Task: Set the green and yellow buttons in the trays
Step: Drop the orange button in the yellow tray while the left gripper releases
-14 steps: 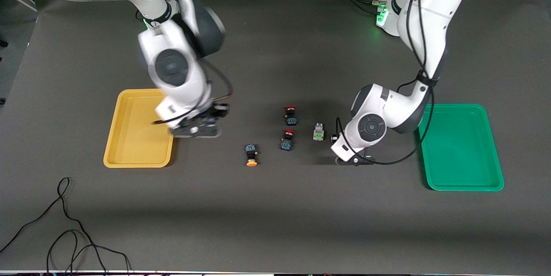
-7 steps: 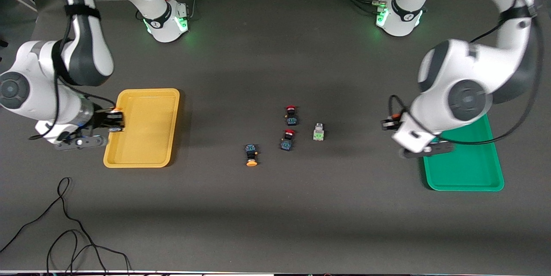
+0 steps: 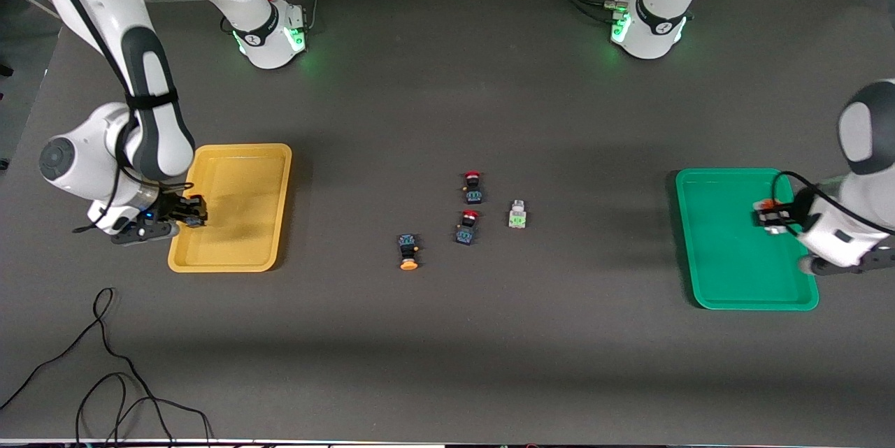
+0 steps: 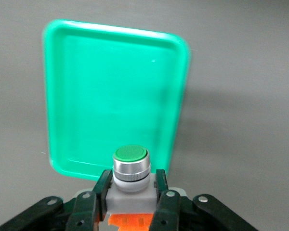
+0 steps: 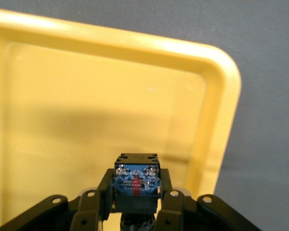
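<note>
My left gripper has the green-capped button, now over the green tray. It will let go of it near the middle of the green tray's bottom point(image 3: 761, 237) point(image 4: 113, 117).
My right gripper point(image 3: 190, 213) is shut on a black-blue bodied button point(image 5: 136, 179) over the yellow tray point(image 3: 238, 154), near the rim at the right arm's end; its cap is hidden. My left gripper point(image 3: 769, 214) is shut on a pale grey-bodied button point(image 4: 130, 168) with a green cap and orange underside, over the green tray point(image 3: 734, 294). The green tray point(image 4: 111, 91) and yellow tray point(image 5: 86, 96) look bare in the wrist views. On the table lie a yellow-orange capped button point(image 3: 408, 252) and a pale grey, green-marked button point(image 3: 517, 214).
Two red-capped black-blue switches point(image 3: 473, 186) point(image 3: 467, 226) lie mid-table beside the pale grey button. A loose black cable point(image 3: 105, 364) lies near the front edge at the right arm's end. The arm bases point(image 3: 269, 32) point(image 3: 647, 22) stand along the back.
Both arms have swung out from mid-table with their buttons: the right gripper to the yellow tray's outer rim, the left gripper from beside the grey button to over the green tray.
</note>
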`<action>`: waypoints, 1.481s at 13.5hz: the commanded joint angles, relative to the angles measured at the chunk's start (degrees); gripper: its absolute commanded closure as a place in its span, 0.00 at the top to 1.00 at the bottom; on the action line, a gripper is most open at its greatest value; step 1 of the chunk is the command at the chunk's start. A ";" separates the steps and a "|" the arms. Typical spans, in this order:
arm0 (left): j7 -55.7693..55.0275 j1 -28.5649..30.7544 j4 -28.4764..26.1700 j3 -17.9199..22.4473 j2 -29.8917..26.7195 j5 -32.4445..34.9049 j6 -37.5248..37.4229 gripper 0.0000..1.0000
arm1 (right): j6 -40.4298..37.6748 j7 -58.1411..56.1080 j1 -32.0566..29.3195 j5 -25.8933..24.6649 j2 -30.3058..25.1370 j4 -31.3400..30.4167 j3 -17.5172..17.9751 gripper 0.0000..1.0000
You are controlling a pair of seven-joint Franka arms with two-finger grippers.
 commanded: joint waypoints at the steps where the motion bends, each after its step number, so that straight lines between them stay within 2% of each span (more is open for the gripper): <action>1: 4.25 4.62 -3.03 -0.84 2.44 2.13 6.41 0.00 | -0.16 -2.64 0.38 3.43 3.57 3.61 -0.32 0.90; 2: 4.97 6.38 -4.26 -0.84 3.32 2.04 8.17 0.00 | -0.51 -2.11 0.38 3.43 3.57 4.66 -0.23 1.00; 5: 5.06 8.84 -8.21 -0.84 6.83 1.95 15.72 0.00 | -9.35 -0.88 0.99 2.65 3.04 9.66 -1.63 1.00; 6: 5.58 10.33 -8.57 -0.84 8.67 2.13 18.27 0.00 | -13.22 1.64 1.87 -0.49 2.69 12.73 -3.55 1.00; 8: 7.43 11.66 -8.66 -0.76 12.10 2.13 21.10 0.00 | -25.67 10.41 3.11 -9.53 2.60 23.95 -4.80 1.00; 9: 7.43 11.67 -8.66 -0.75 13.60 2.13 21.98 0.00 | -32.79 13.68 3.20 -12.18 2.86 30.10 -4.63 1.00; 11: 7.43 11.67 -8.58 -0.67 15.54 2.22 23.30 0.00 | -41.44 19.48 5.64 -12.91 3.13 38.30 -4.36 1.00; 13: 7.61 12.54 -8.58 -0.67 16.42 2.22 24.27 0.02 | -42.44 28.69 11.07 -12.65 3.30 40.96 -4.36 1.00; 14: 7.70 12.55 -8.58 -0.75 16.43 2.30 24.19 0.60 | -42.27 34.05 14.85 -12.30 3.56 41.14 -4.27 1.00; 15: 8.39 12.46 -8.49 -0.75 15.73 2.31 23.31 0.99 | -40.96 39.41 18.37 -11.43 4.70 41.23 -3.66 1.00; 17: 9.45 12.11 -8.23 -1.02 13.19 2.31 19.12 0.99 | -38.32 50.04 20.24 -7.39 7.68 43.94 2.02 1.00; 19: 9.28 10.97 -7.70 -2.15 8.02 2.04 11.57 0.99 | -35.43 59.46 20.33 -6.94 10.76 47.55 8.79 1.00; 20: 9.28 10.09 -6.74 -3.20 5.38 1.87 7.18 0.99 | -32.80 63.59 20.33 -6.94 11.99 48.00 10.91 1.00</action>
